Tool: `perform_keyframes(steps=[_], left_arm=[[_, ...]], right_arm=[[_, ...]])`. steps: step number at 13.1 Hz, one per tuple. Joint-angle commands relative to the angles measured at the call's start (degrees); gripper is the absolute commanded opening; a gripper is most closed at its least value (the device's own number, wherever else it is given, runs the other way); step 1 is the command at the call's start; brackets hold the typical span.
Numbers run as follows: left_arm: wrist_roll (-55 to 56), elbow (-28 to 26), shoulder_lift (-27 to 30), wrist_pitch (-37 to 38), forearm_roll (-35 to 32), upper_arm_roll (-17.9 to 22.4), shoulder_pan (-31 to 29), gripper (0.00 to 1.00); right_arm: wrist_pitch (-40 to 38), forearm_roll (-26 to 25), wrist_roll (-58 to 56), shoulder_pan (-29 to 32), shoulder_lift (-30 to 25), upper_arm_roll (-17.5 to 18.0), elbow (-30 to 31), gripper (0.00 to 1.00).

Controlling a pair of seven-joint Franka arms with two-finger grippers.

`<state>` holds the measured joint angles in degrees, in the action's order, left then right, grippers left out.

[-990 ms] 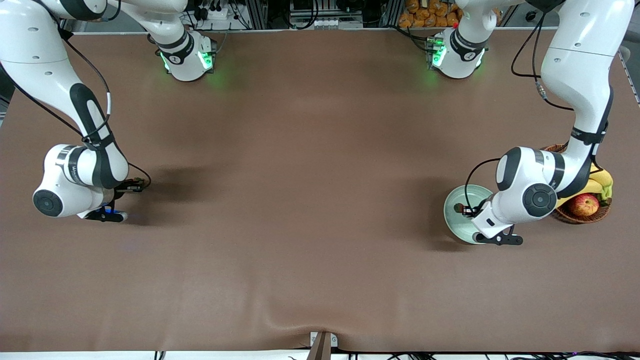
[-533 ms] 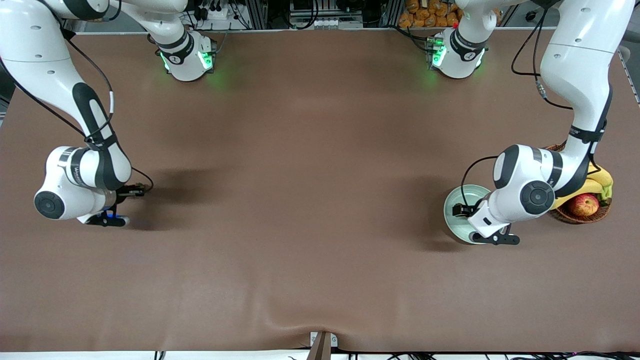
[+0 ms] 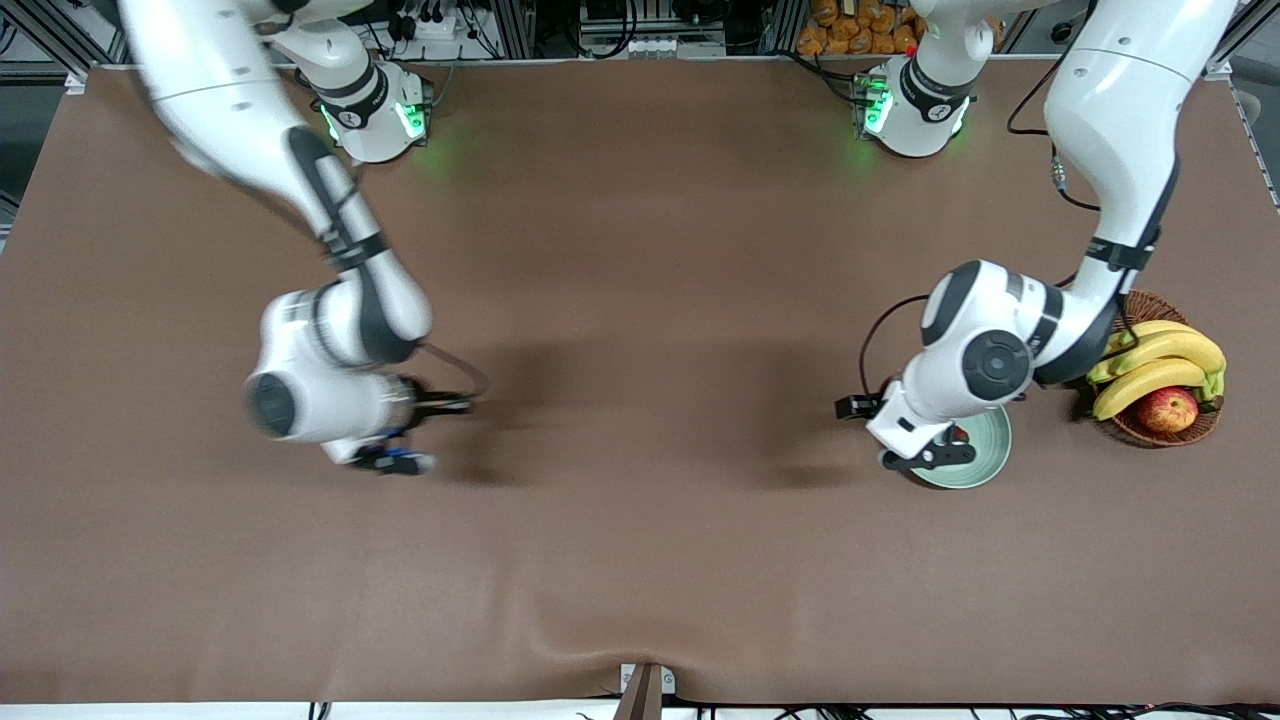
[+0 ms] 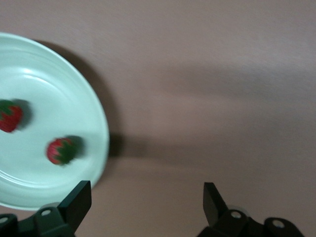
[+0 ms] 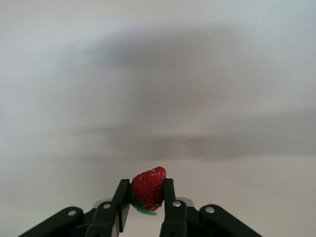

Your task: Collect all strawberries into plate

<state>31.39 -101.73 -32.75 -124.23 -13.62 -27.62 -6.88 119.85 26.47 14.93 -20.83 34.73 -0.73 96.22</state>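
Next, I release the strawberry from my right gripper on the bare brown cloth (image 3: 707, 386) between both arms, short of the plate.
The pale mint-green plate (image 3: 985, 445) lies toward the left arm's end of the table. In the left wrist view the plate (image 4: 44, 79) holds two strawberries, one (image 4: 60, 150) near its rim and one (image 4: 10, 116) farther in. My left gripper (image 4: 145, 203) is open and empty, low over the bare table just beside the plate's rim; in the front view the left gripper (image 3: 912, 457) is partly hidden by its wrist. My right gripper (image 5: 146, 197) is shut on the third strawberry (image 5: 148, 189); the right gripper (image 3: 395, 458) is up over the table toward the right arm's end.
A brown wicker basket (image 3: 1140, 430) with bananas (image 3: 1160, 350) and a red-yellow apple (image 3: 1168, 408) stands beside the plate, at the left arm's end. Brown cloth covers the table between the two arms.
The right arm has swung from its end toward the table's middle with the strawberry. The left gripper has moved off the plate's middle to its rim, on the right arm's side.
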Motion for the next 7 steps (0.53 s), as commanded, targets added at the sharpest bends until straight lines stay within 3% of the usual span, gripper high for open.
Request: perform_keyframes(steps=[1, 7], left_arm=[[6.4, -0.8, 0.5, 0.3, -0.6, -0.2, 2.9, 1.00], [15.2, -0.8, -2.8, -1.8, -1.1, -0.2, 7.6, 1.00]], right_arm=[[3.4, 9.8, 11.7, -8.8, 2.8, -0.8, -4.2, 0.00], [25.3, 23.7, 15.6, -23.4, 11.0, -0.8, -8.1, 0.00]])
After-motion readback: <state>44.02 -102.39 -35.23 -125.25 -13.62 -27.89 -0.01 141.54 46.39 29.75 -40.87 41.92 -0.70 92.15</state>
